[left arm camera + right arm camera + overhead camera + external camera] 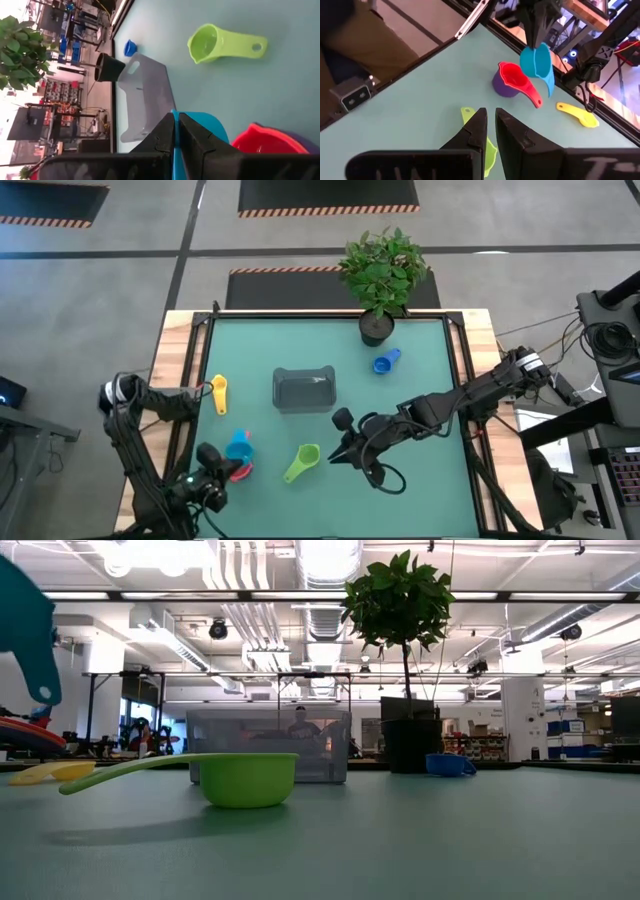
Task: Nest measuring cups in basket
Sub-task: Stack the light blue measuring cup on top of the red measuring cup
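Note:
Next, my left gripper lets go of the teal cup inside the red cup (239, 466) (269, 145) that sits in the purple cup.
My left gripper (176, 131) is at the table's near left and is shut on the teal cup (239, 446), which is lifted above the red cup (516, 80). The red cup sits nested in the purple cup (501, 85). My right gripper (491, 131) hovers over the green cup (302, 463) with its fingers almost together, touching nothing. The green cup stands on its base on the mat (245, 780). The yellow cup (219, 392) lies left of the dark grey basket (304, 390), and the blue cup (386, 361) lies to its right. I see no orange cup. My left gripper pinches the teal cup's wall at its rim (173, 142) between its two fingers. It comes in steeply tilted, mostly from the side. The cup is lifted clear of the table (25, 630) and hangs tilted below the fingers, with its handle (549, 86) pointing downward.
A black pot (377, 329) holding a leafy plant stands at the far edge, behind the blue cup. Wooden rails border the green mat (420, 400) on the left and right. There is bare mat between the basket and the near edge.

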Available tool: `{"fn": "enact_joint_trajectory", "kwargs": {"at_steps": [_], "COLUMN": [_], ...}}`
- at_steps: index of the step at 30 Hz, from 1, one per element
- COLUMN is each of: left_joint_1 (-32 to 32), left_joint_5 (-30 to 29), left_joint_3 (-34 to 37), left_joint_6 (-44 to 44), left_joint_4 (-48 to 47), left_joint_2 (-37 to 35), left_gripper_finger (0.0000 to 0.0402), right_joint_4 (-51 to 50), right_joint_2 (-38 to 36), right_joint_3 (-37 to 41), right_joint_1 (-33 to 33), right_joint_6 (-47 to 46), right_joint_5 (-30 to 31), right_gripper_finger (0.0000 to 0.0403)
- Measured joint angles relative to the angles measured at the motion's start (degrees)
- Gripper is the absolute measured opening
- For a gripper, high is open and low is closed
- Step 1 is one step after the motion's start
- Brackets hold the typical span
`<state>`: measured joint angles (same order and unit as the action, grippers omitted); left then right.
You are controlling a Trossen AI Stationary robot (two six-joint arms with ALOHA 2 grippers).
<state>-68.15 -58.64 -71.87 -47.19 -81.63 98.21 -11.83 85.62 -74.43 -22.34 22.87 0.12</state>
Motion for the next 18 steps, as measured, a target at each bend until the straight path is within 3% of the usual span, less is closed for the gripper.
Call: {"fn": "enact_joint_trajectory", "kwargs": {"at_steps": [18], "left_joint_1": [-1.93], "left_joint_5": [0.20], "left_joint_3": [5.77], "left_joint_6": [-1.87], "left_joint_4": [5.66], "left_joint_2": [0.00], "left_gripper_finger": [0.0001], "right_joint_4": [2.35], "right_joint_2": [0.00], "right_joint_3": [0.02], "right_joint_1": [0.01], "right_joint_6": [-1.88], "right_joint_5": [0.10], "right_gripper_finger": [0.0027]}}
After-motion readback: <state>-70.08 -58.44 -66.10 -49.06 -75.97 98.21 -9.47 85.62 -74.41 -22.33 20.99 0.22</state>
